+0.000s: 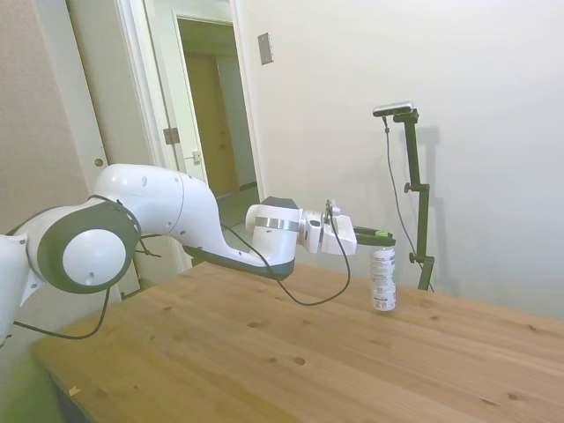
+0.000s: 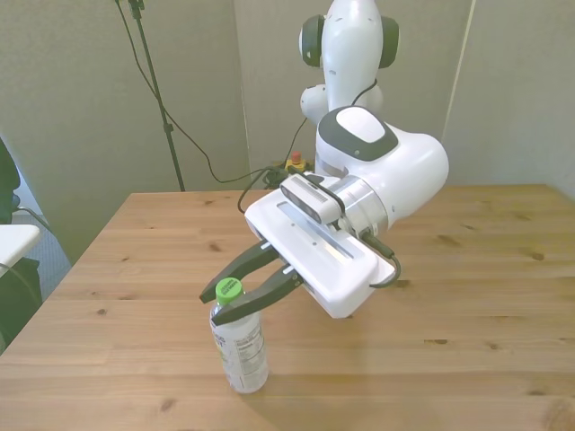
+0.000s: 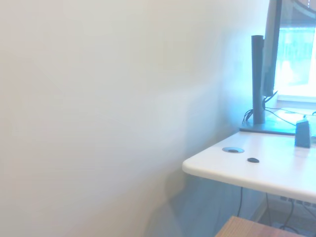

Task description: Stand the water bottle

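I will use my gripper to set the water bottle upright on the wooden table [image 1: 389, 306] in front of the black camera stand.
The water bottle [image 1: 382, 282] is upright, clear with a white label and a green cap [image 2: 228, 289]. Its base is at the wooden table [image 1: 264, 352], toward the edge nearest the front camera. In the front view the water bottle [image 2: 240, 348] leans slightly. My gripper [image 2: 218, 305] reaches out level from the arm, with its two dark fingers closed on the bottle's neck just under the cap. In the side view the gripper [image 1: 385, 237] is at the cap. The wrist view does not show the bottle.
A white desk [image 3: 256, 170] with a monitor stands beyond the table in the wrist view, beside a plain wall. A doorway [image 1: 211, 132] is behind the arm. A black cable [image 1: 317, 291] loops under the wrist.
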`<state>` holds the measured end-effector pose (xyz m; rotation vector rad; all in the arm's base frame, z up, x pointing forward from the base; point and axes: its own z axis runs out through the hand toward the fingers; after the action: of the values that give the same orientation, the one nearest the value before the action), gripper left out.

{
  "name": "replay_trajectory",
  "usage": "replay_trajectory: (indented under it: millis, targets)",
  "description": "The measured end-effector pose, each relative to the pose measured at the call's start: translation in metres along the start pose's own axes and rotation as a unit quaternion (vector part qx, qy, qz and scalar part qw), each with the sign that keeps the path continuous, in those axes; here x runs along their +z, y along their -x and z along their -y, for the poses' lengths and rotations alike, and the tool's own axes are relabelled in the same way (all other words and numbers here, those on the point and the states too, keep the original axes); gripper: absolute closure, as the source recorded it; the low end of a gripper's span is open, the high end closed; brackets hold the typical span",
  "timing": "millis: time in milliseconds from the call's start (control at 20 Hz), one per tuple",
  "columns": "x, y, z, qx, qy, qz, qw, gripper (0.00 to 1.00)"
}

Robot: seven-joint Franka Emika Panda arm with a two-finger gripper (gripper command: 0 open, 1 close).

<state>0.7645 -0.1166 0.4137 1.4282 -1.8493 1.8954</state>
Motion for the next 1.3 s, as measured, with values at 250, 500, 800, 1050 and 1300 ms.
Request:
replay_trajectory:
  millis: [250,500,800,1050,1300]
  targets:
    - [0.007,0.015,0.010,0.008,-0.010,-0.011,0.9998,1.00]
    - [0.019,0.029,0.006,0.007,-0.014,-0.017,0.9997,1.00]
    - [0.020,0.031,0.007,0.008,-0.016,-0.018,0.9997,0.00]
    - [0.021,0.030,0.007,0.010,-0.014,-0.017,0.9997,0.00]
    - [0.021,0.030,0.006,0.014,-0.010,-0.016,0.9997,0.00]
